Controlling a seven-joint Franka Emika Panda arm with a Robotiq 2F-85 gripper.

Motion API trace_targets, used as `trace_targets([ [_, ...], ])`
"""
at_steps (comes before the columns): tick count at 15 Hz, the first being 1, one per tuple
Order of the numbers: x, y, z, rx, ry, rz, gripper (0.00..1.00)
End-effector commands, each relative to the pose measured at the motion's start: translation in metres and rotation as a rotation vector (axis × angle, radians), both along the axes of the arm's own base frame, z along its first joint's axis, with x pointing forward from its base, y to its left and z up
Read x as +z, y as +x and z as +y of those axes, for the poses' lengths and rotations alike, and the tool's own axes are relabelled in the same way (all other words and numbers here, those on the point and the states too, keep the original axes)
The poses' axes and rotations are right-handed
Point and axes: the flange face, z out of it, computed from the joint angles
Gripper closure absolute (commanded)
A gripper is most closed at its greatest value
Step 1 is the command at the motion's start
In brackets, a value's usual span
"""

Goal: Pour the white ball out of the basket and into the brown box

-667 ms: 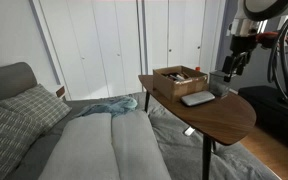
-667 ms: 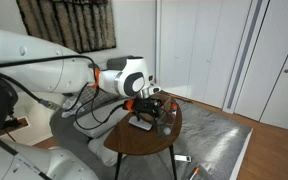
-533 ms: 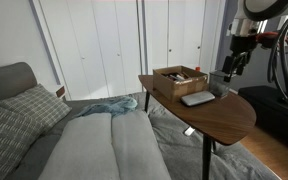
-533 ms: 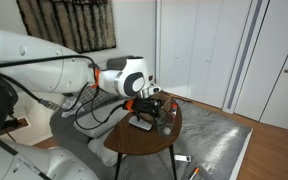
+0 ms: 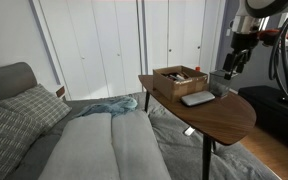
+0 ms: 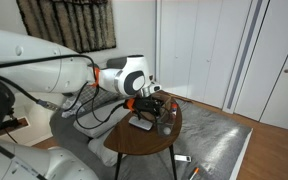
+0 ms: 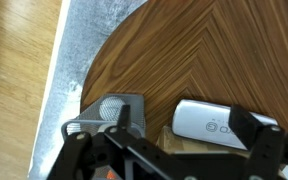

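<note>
My gripper moves to the grey mesh basket next and closes on the basket's rim (image 5: 228, 79) (image 7: 66, 128), on the side away from the grey slab.
The small grey mesh basket (image 7: 112, 112) stands on the table near its rounded edge, with a pale round shape inside it, likely the white ball (image 7: 111, 106). It also shows in an exterior view (image 5: 219, 88). The brown box (image 5: 179, 77) sits further back on the table with small items in it. My gripper (image 7: 183, 122) is open and empty. It hovers above the table, one finger over the basket's near wall, the other over the grey slab. It shows in both exterior views (image 5: 231, 68) (image 6: 158, 100).
A flat grey slab (image 7: 209, 120) with a logo lies beside the basket, in front of the box (image 5: 197, 98). The brown oval tabletop (image 5: 224, 118) ends close to the basket. A sofa with cushions (image 5: 44, 120) stands alongside, with a grey rug and wood floor below.
</note>
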Motion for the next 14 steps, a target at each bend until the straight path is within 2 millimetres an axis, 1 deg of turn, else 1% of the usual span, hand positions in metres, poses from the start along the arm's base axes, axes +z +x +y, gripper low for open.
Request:
trace_targets([
  [1, 0.023, -0.013, -0.026, 0.062, 0.03, -0.015, 0.0],
  [2, 0.022, -0.013, -0.041, 0.073, 0.04, -0.009, 0.0],
  [3, 0.022, -0.012, -0.052, 0.094, 0.052, -0.014, 0.0],
  [4, 0.018, -0.006, -0.071, 0.117, 0.07, 0.003, 0.0],
  [6, 0.018, 0.001, -0.101, 0.156, 0.066, 0.002, 0.0],
  [8, 0.025, 0.008, -0.128, 0.201, 0.065, -0.029, 0.0],
  [9, 0.031, 0.011, -0.141, 0.191, 0.074, -0.051, 0.0],
  [10, 0.021, -0.003, -0.121, 0.171, 0.07, -0.03, 0.0],
  [11, 0.023, -0.001, -0.129, 0.169, 0.069, -0.034, 0.0],
  [12, 0.022, -0.001, -0.13, 0.166, 0.069, -0.03, 0.0],
  [14, 0.021, 0.0, -0.124, 0.175, 0.064, -0.024, 0.0],
])
